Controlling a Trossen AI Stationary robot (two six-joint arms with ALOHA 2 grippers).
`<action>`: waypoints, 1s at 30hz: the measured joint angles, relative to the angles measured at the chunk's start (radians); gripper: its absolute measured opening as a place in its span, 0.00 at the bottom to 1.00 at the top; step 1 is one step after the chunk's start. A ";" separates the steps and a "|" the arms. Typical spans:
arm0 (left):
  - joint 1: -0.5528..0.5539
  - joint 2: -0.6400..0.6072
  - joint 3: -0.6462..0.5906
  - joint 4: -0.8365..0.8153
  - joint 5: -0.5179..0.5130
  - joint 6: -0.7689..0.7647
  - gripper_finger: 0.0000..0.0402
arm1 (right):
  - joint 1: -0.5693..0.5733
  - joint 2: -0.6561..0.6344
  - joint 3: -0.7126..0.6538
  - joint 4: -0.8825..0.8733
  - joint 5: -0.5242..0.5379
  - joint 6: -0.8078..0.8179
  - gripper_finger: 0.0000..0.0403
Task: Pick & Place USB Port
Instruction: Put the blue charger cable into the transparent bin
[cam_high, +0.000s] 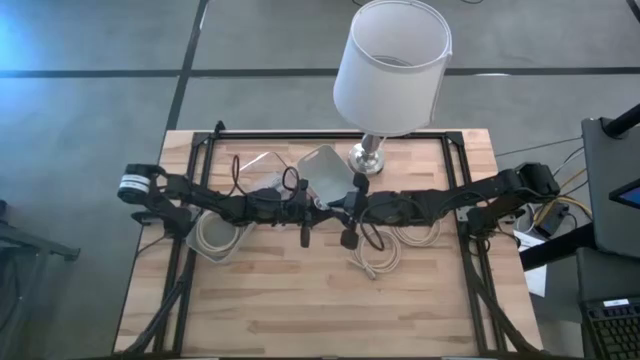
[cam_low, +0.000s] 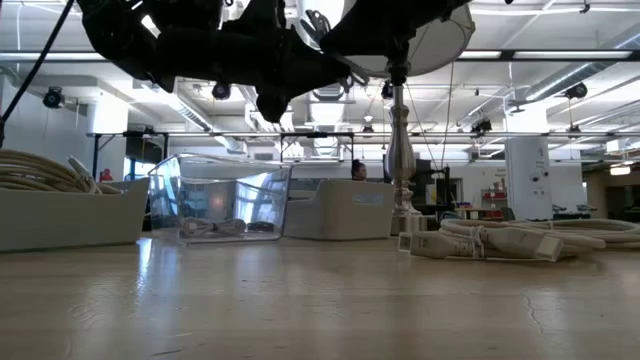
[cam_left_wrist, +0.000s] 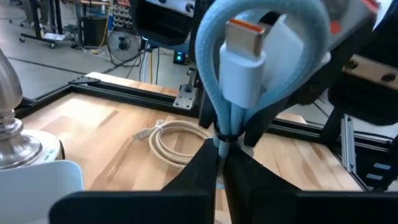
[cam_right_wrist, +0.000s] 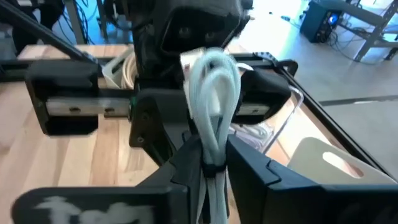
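Observation:
Next, my left gripper releases the pale USB cable in the clear box, at the box's end (cam_high: 295, 209) toward the middle of the table. The cable is held up over the table's middle.
A bundled pale USB cable (cam_left_wrist: 214, 93), bound by a dark tie, is held up in the air over the table's middle. Its plug (cam_left_wrist: 245, 62) with an orange-tinted metal end sits inside the loop. My left gripper (cam_left_wrist: 221, 149) and my right gripper (cam_right_wrist: 211, 165) meet there from opposite sides, each shut on the bundle (cam_right_wrist: 214, 87). In the high view the two grippers (cam_high: 305, 212) (cam_high: 350, 212) nearly touch in front of the lamp base; the bundle itself barely shows there. In the low view both arms are dark shapes at the top. My left gripper pinches the bundle between its two fingers just below the tie (cam_left_wrist: 222, 138), across the strands. The loop and plug stand out beyond the fingertips. The bundle is lifted clear of the table. My right gripper pinches the same bundle at the tie (cam_right_wrist: 211, 167), between its two fingers, coming from the side opposite the left gripper. The loop (cam_right_wrist: 214, 74) stands out past the fingertips, clear of the table.
A lamp with a white shade (cam_high: 390, 65) stands on its metal base (cam_high: 367, 155) at the far middle. Near it are a clear box (cam_low: 225, 200) and a white container (cam_high: 325, 170). A bin of cables (cam_high: 215, 235) sits left; loose cable coils (cam_high: 375, 255) lie right of centre.

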 joint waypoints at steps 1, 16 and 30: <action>0.000 0.003 0.000 0.002 0.000 0.000 0.05 | 0.000 0.000 -0.001 -0.007 0.001 0.000 0.19; 0.011 -0.036 0.013 -0.214 -0.018 -0.009 0.03 | 0.026 -0.073 -0.001 -0.130 0.007 -0.040 0.35; 0.050 -0.328 0.178 -1.208 -0.294 -0.068 0.04 | 0.072 -0.146 -0.004 -0.331 0.007 0.063 0.33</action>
